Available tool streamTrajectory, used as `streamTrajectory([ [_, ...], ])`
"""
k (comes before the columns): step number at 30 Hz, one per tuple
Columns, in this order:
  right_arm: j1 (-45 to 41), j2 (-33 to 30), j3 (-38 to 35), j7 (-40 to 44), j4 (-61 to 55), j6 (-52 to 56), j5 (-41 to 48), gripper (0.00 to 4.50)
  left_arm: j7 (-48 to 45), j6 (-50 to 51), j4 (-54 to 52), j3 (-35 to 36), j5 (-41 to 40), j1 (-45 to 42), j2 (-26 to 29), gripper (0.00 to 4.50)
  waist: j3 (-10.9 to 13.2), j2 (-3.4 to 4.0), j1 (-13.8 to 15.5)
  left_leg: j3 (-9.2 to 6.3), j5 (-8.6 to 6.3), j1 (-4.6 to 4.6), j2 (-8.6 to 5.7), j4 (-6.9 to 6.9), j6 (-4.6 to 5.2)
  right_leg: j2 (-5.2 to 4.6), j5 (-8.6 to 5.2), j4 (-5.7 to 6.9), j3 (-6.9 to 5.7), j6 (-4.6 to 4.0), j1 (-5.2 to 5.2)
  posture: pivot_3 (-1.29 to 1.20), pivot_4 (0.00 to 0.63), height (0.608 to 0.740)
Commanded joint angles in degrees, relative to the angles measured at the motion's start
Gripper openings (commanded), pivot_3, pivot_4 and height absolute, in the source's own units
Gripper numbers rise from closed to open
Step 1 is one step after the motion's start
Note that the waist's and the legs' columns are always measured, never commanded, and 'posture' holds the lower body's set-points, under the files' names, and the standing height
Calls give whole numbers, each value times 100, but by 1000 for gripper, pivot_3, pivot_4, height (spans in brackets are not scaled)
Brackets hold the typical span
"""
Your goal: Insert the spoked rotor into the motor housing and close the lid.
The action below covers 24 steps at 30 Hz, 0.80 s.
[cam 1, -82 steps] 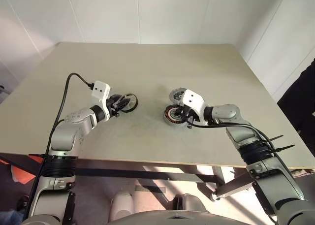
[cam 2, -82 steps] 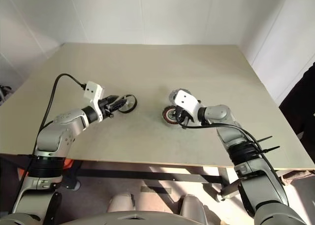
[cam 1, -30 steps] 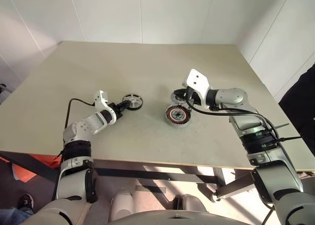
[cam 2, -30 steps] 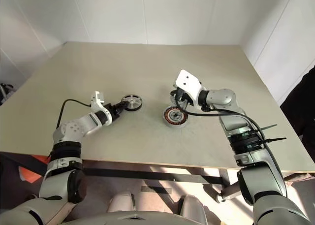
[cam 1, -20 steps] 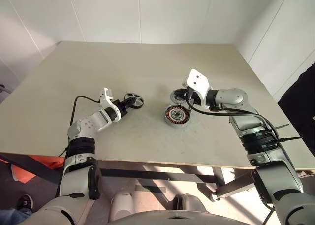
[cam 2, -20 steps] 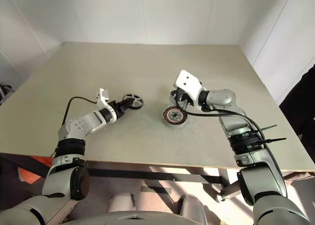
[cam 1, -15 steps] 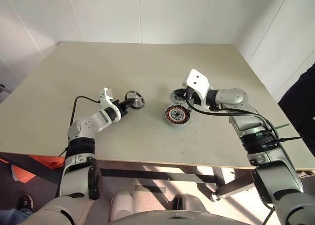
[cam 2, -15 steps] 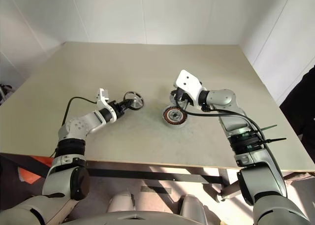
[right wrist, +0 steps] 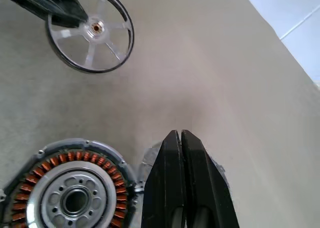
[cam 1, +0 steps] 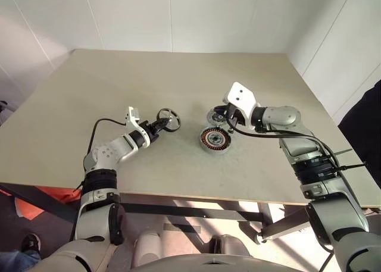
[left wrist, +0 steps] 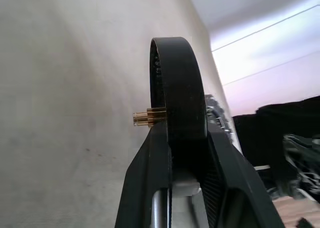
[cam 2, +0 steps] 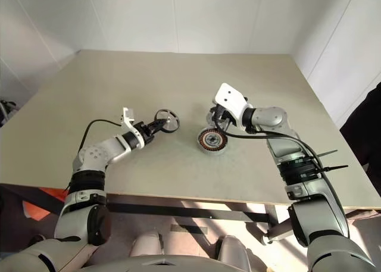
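My left gripper needs to let go of the spoked rotor on the middle of the copper-ringed motor housing (cam 1: 214,137), beside the silver lid.
My left gripper (cam 1: 161,124) is shut on the rim of the spoked rotor (cam 1: 169,119), a black wheel with thin spokes, held roughly flat just above the table. In the left wrist view the rotor (left wrist: 177,88) stands edge-on between the fingers (left wrist: 150,173), a brass hub pin sticking out sideways. The motor housing (cam 1: 215,138), ringed with copper windings, lies flat right of the rotor. Behind it lies the silver lid (cam 1: 211,115), partly covered by my shut right gripper (cam 1: 222,118). The right wrist view shows the gripper (right wrist: 178,136) over the lid (right wrist: 150,160), beside the housing (right wrist: 75,188).
The beige table (cam 1: 119,81) stretches bare to the white walls behind. Its front edge runs close below both arms. A dark shape (cam 1: 364,123) stands off the table's right side.
The left gripper closed on the rotor, tilted it slightly and moved it slightly right toward the housing. The right gripper, shut throughout, rose higher above the table.
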Motion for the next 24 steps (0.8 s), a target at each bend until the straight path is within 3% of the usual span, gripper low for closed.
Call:
streamTrajectory([
  [1, -356, -230, -238, -393, 358, -283, -275, 0, -36, 257, -449, -18, -459, -159, -138, 417, 0, -1, -1, 0, 0, 1, 0, 0, 0, 0, 0, 0, 0, 0, 0, 0, 0, 740],
  [8, -810, -217, -418, -1163, 989, -366, -512, 0, -129, 658, -52, -245, -654, -589, -407, 417, 10, -2, -12, 1, 0, -2, 0, -1, 0, 1, 0, -1, 0, 0, -3, 0, 0, 740],
  [16, -834, -178, -430, -1294, 1005, -313, -516, 0, -291, 833, 291, -311, -707, -785, -422, 417, 22, -3, -21, 3, 0, -5, -1, -1, 0, 1, 0, -4, 0, 0, -8, 0, 0, 740],
  [24, -178, -188, -384, -1236, -55, 146, -541, 0, -729, 1225, 1572, -766, -383, -1232, -630, 417, 33, -7, 16, 3, -1, -10, -18, 3, 4, -13, 0, -6, 3, 1, -5, 0, 0, 740],
])
